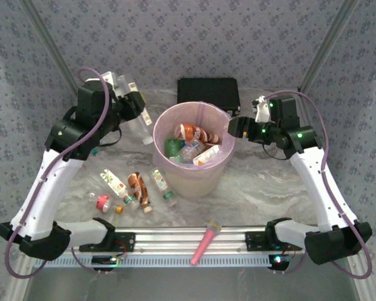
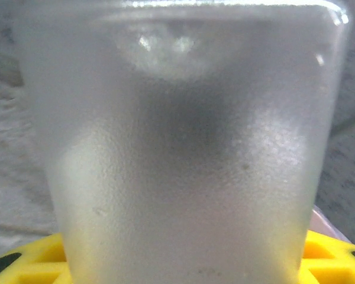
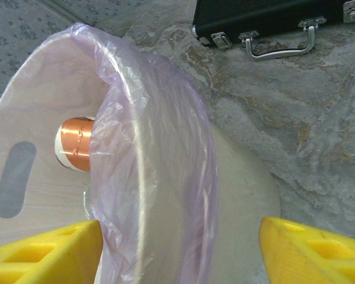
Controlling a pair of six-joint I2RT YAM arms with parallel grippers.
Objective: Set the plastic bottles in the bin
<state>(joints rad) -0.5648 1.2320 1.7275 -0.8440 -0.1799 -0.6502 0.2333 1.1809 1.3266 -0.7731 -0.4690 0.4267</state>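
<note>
The robot's left gripper should release the frosted clear bottle inside the bin (image 1: 192,150), between the green bottle and the white bottle.
The cream bin (image 1: 194,179) with its pink bag stands mid-table and holds several bottles, among them an orange-brown one (image 1: 194,133) and a green one (image 1: 173,147). My left gripper (image 1: 135,103) is at the back left, its yellow fingers (image 2: 23,263) pressed to both sides of a frosted clear bottle (image 2: 183,165) (image 1: 140,125). My right gripper (image 1: 235,127) (image 3: 178,248) is open and straddles the bin's right rim (image 3: 165,177), holding nothing. A copper-coloured bottle (image 3: 77,144) shows inside the bin. More bottles lie on the table left of the bin: a clear one (image 1: 114,182), a brown one (image 1: 140,188) and another clear one (image 1: 160,180).
A flat black case (image 1: 208,94) (image 3: 266,18) lies behind the bin. A pink microphone-shaped stick (image 1: 205,241) rests on the front rail. The patterned walls close in at the back and sides.
</note>
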